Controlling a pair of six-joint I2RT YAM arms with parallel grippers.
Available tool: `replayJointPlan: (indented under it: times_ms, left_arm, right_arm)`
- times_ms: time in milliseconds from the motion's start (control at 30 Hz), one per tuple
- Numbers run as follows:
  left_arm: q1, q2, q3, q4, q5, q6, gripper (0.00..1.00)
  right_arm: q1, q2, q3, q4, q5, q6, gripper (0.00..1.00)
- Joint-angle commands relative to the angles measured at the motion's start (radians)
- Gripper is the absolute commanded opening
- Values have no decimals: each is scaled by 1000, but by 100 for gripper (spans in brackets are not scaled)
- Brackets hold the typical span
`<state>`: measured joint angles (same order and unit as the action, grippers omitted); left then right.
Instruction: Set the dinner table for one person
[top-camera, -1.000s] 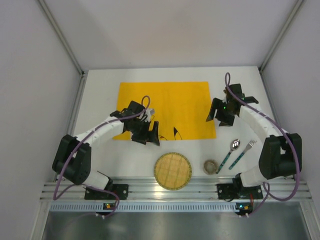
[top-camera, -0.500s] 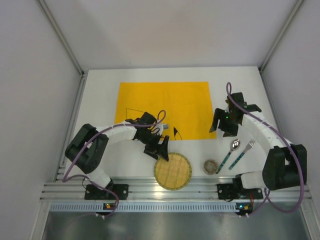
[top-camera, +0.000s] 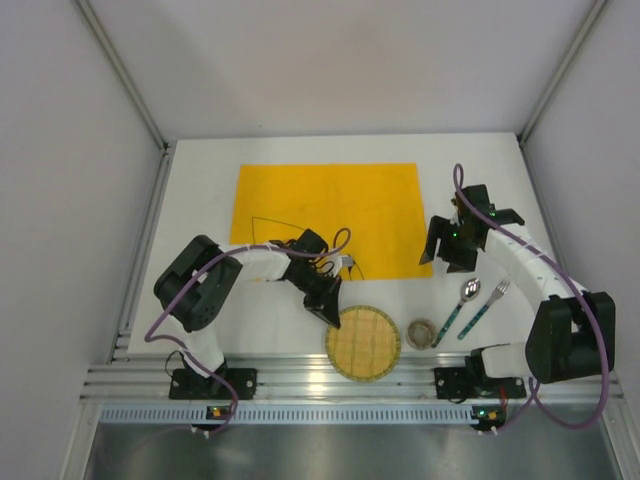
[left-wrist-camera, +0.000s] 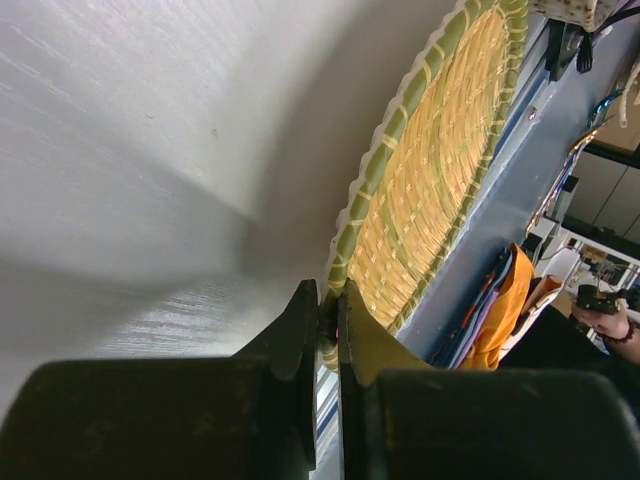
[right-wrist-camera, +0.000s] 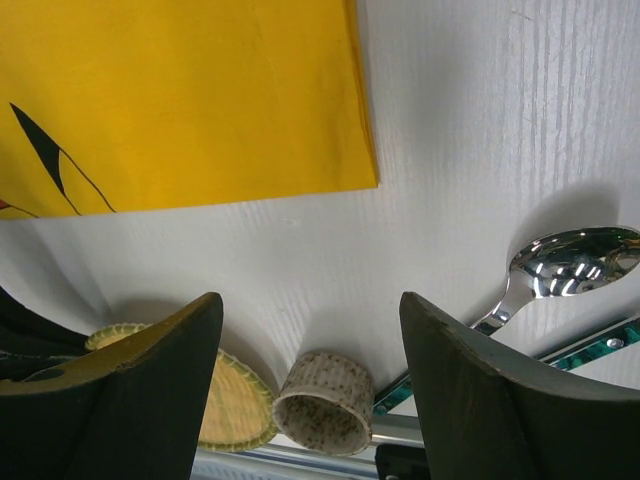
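Note:
The robot's left gripper needs to release the round woven plate near the middle of the yellow mat (top-camera: 328, 213), a little toward the mat's far edge.
On the white dinner table (top-camera: 200, 200) a round woven plate (top-camera: 366, 342) lies near the front edge. My left gripper (top-camera: 328, 312) is shut on its left rim. In the left wrist view the two fingers (left-wrist-camera: 327, 295) pinch the green-edged rim of the plate (left-wrist-camera: 430, 190). My right gripper (top-camera: 447, 250) hangs open over the table beside the right edge of the yellow mat (top-camera: 330, 210), with nothing between its fingers (right-wrist-camera: 310, 300). A speckled cup (top-camera: 421, 333) stands upright in front of it, its mouth facing up.
A spoon (top-camera: 460, 303) and a fork (top-camera: 487, 307) with teal handles lie side by side right of the cup. The spoon's bowl (right-wrist-camera: 570, 262) shines in the right wrist view. A ribbed aluminium rail (top-camera: 350, 385) runs along the front edge; walls enclose the table.
My left gripper swung forward and right off the mat to the woven plate and shut on its rim; the plate slid slightly right. The right gripper moved a little toward the front edge, then held still.

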<state>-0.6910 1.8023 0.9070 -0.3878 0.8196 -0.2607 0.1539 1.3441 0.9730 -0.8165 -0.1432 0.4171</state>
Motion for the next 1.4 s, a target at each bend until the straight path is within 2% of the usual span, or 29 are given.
replayJointPlan:
  times_ms: [0,200,333,500,667,833,1033,1333,1367]
  left_arm:
    - [-2,6,4,4,-76,28,0]
    - [33,-69,157,-101,-76,40,0]
    - [170,-64,288,-118,-5,25,0]
    - [324,29,464,-94,104,2,0]
    - [444,156,611,-34,128,-69,0]
    - [489,265,697,76,83,-170,0]
    - [498,310,741,73,-62,-167,0]
    - [505,318,765,-86,-230,-54,0]
    - [505,321,767,-100,-259,-46,6]
  right_arm:
    - [-11,-2,18,4,5,-24,72]
    - [-24,-14,20,13,-13,-46,72]
    - [-28,-33,32,30,-76,-63,72]
    - [-27,-66,9,42,-113,-66,72]
    - [-27,-76,-42,60,-130,-66,72]
    - [-27,-83,-48,63,-133,-70,72]
    - [-27,-88,-25,59,-133,-87,72]
    - [-30,-140,-49,4,-121,-109,73]
    - [-30,-155,-53,-4,-121,-100,73]
